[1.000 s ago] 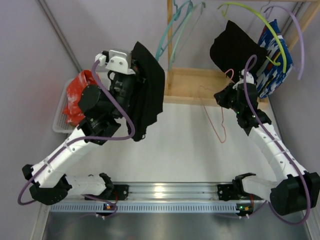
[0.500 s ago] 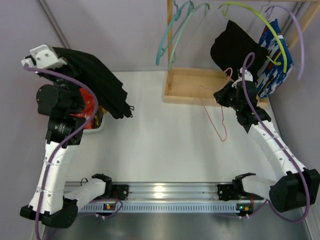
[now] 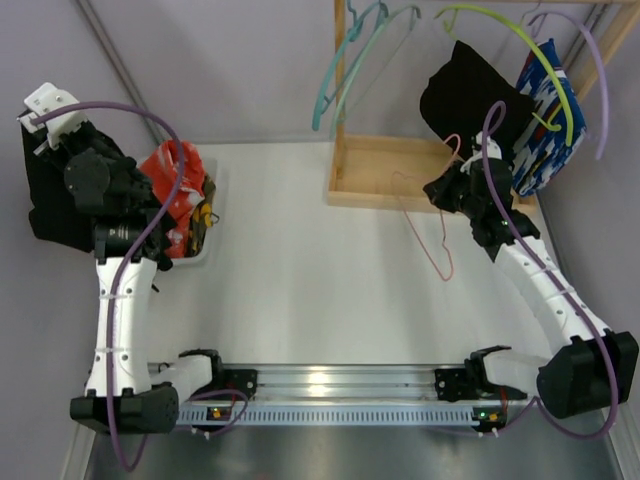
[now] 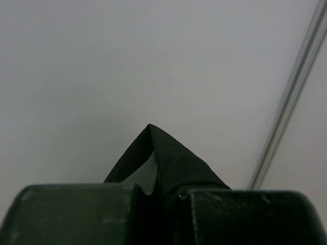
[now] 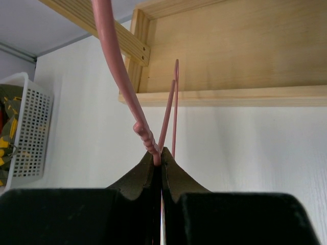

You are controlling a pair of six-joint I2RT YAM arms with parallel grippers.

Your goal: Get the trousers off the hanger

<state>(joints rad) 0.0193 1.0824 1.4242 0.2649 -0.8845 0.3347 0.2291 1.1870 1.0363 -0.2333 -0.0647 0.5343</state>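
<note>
The black trousers, now hanging high above the table, will be released by my left gripper over the red-orange trousers that are in the white basket (image 3: 156, 203).
My left gripper (image 3: 42, 150) is shut on the black trousers (image 3: 45, 205), which hang at the far left, beyond the basket. In the left wrist view the jaws (image 4: 161, 191) pinch a fold of the black cloth (image 4: 176, 163) against the grey wall. My right gripper (image 3: 455, 170) is shut on the neck of a bare pink hanger (image 3: 430, 225), also seen in the right wrist view (image 5: 120, 76) between the closed fingertips (image 5: 159, 155). The red-orange trousers (image 3: 170, 175) lie in the white basket (image 3: 195, 255) over green-yellow camouflage cloth (image 3: 203, 215).
A wooden rack base (image 3: 385, 170) stands at the back. Another black garment (image 3: 470, 95) and a blue-white patterned one (image 3: 545, 110) hang on the rack. Teal hangers (image 3: 350, 60) hang bare; a yellow-green hanger (image 3: 520, 45) and a purple one (image 3: 592, 70) carry these two garments. The basket also shows at the right wrist view's left edge (image 5: 28, 132).
My left arm has swung the black trousers from the middle of the table leftward, over the basket, to the far left. The right gripper and pink hanger have barely moved.
</note>
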